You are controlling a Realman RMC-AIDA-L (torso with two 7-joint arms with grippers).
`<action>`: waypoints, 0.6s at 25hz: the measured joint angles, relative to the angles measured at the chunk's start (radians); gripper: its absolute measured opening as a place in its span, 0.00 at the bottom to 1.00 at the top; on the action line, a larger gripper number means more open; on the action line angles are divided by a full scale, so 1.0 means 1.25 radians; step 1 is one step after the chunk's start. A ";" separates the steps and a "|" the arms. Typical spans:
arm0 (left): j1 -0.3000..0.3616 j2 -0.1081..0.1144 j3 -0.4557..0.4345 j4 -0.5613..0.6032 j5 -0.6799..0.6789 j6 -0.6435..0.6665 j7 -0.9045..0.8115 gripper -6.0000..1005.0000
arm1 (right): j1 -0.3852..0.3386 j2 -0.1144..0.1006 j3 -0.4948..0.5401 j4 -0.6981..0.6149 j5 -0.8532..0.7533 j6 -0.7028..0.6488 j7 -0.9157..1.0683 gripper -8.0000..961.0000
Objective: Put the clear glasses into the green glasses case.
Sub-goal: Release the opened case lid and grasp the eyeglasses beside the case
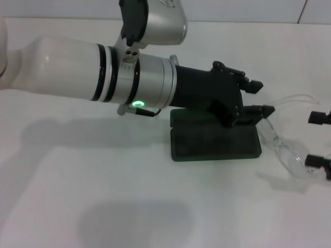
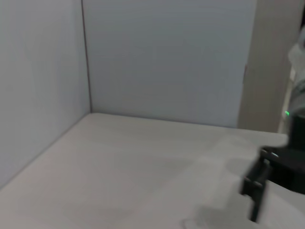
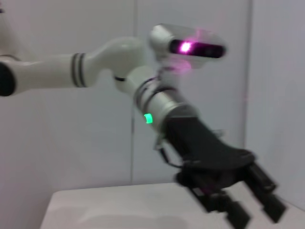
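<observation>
The bridge [image 1: 279, 143] between the lenses of the clear glasses is the next place my right gripper needs to go to and close on.
The green glasses case [image 1: 214, 142] lies dark and flat at the middle of the white table. My left arm reaches across it from the left. The left gripper [image 1: 262, 97] hovers open over the case's right end, and the right wrist view shows the same left gripper [image 3: 259, 217] with its fingers spread. The clear glasses [image 1: 283, 147] lie just right of the case, with one thin arm [image 1: 302, 97] pointing toward the back. At the right edge my right gripper [image 1: 319, 139] is open, its fingers high above the table.
The white table [image 1: 103, 196] has bare room left of and in front of the case. White walls [image 2: 167, 62] close the back and side of the table. My left arm's bulk hides the case's rear part.
</observation>
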 joint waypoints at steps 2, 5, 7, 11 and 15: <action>0.000 0.000 -0.001 -0.004 0.001 0.005 -0.003 0.49 | 0.005 -0.001 0.011 -0.026 -0.006 0.025 0.080 0.80; 0.003 0.000 -0.005 -0.011 0.002 0.005 -0.001 0.49 | 0.025 -0.004 0.013 -0.086 -0.048 0.067 0.243 0.80; 0.003 0.002 -0.018 -0.020 0.004 0.003 -0.002 0.49 | 0.043 -0.005 0.013 -0.144 -0.085 0.075 0.353 0.80; 0.008 0.002 -0.037 -0.028 0.009 0.006 -0.003 0.49 | 0.077 0.007 0.013 -0.306 -0.185 0.077 0.577 0.80; 0.024 0.003 -0.040 -0.032 0.010 0.007 0.001 0.49 | 0.126 0.033 0.009 -0.439 -0.331 0.077 0.737 0.78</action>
